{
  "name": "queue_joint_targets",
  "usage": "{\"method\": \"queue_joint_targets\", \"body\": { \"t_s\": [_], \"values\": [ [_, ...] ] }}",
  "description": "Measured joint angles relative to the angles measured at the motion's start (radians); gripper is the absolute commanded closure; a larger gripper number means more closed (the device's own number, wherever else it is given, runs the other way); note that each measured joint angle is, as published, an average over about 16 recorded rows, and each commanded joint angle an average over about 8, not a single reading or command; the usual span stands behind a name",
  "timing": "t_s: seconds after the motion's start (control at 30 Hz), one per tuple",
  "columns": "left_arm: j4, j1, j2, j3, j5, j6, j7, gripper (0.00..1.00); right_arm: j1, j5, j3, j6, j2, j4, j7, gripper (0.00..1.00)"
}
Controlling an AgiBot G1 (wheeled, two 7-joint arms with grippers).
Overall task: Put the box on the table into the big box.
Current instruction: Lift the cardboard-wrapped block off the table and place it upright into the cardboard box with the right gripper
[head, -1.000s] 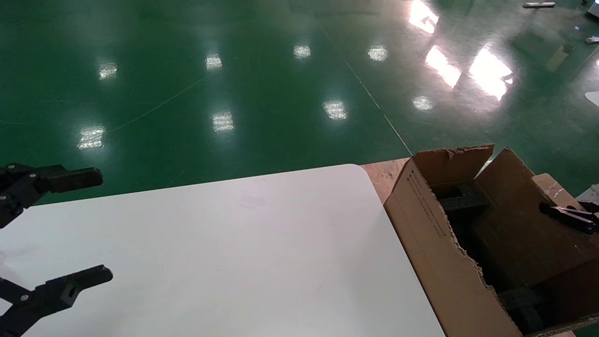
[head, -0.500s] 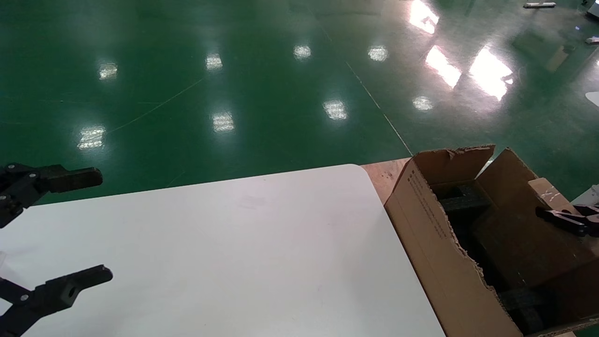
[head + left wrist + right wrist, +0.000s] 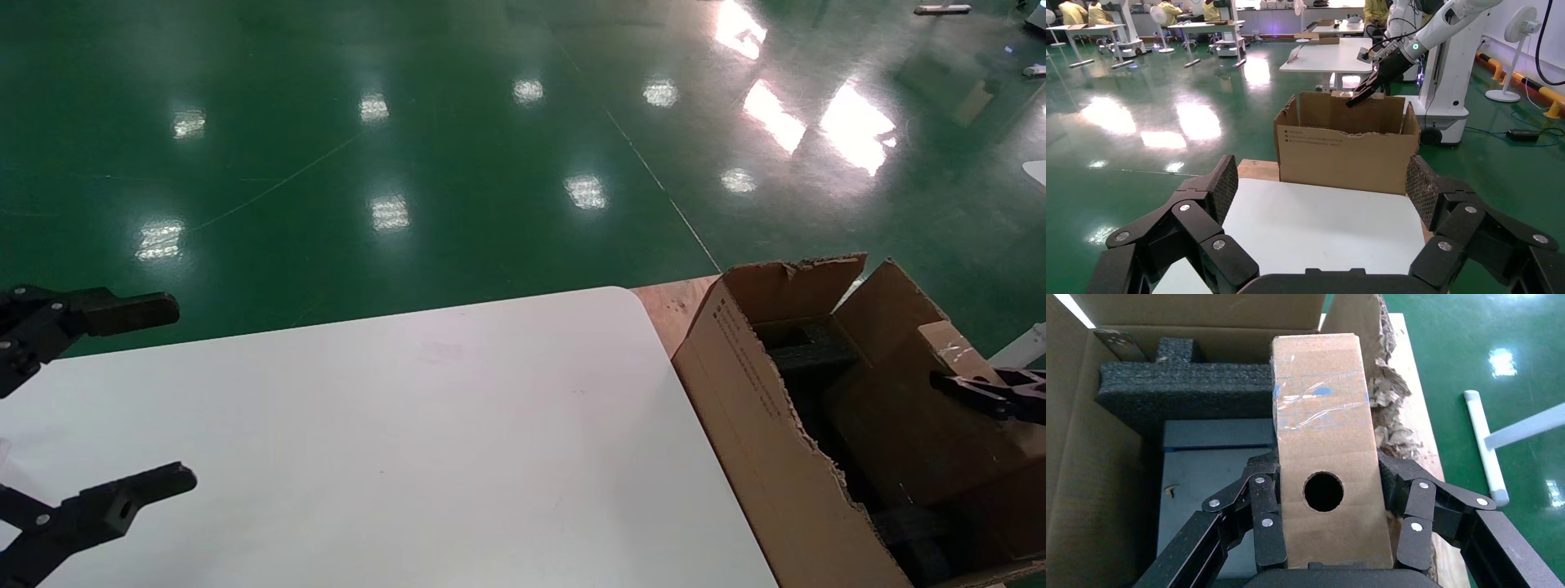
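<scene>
I should set the small brown box down with my right gripper along the torn side inside the big box [image 3: 895,407] [image 3: 1327,465].
My right gripper [image 3: 1324,478] is shut on the small brown box [image 3: 1321,435], with a finger on each long side. The round hole and a taped end face the wrist camera. It holds the box over the open big box [image 3: 735,392], above black foam [image 3: 1180,392] and next to the torn right wall. In the head view the gripper [image 3: 981,392] and the small box [image 3: 952,351] are at the far right. My left gripper [image 3: 155,400] is open and empty over the left side of the white table [image 3: 409,425]. The left wrist view shows the carton [image 3: 1346,159] beyond the table's edge [image 3: 1321,226].
The carton stands on a wooden board [image 3: 666,306] against the table's right edge. A blue-grey flat item [image 3: 1211,478] lies inside under the foam. Torn cardboard shreds [image 3: 1395,410] line the carton's right wall. A white pole [image 3: 1483,447] lies on the green floor beside it.
My right gripper with the small box has sunk slightly and shifted a little left over the carton. The left arm has not moved.
</scene>
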Motion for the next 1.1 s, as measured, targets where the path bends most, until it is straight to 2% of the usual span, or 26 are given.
{"method": "queue_joint_targets", "body": {
  "t_s": [0.4,0.8,1.1],
  "values": [
    [0.0,0.0,0.0,0.0,0.0,0.0,0.0,0.0,-0.037,0.012,0.022,0.049,-0.017,0.006,-0.001,1.0],
    [0.0,0.0,0.0,0.0,0.0,0.0,0.0,0.0,-0.077,0.041,0.054,0.129,-0.023,0.097,0.032,1.0],
    [0.0,0.0,0.0,0.0,0.0,0.0,0.0,0.0,-0.096,0.057,0.073,0.161,-0.024,0.161,0.058,1.0]
  ]
}}
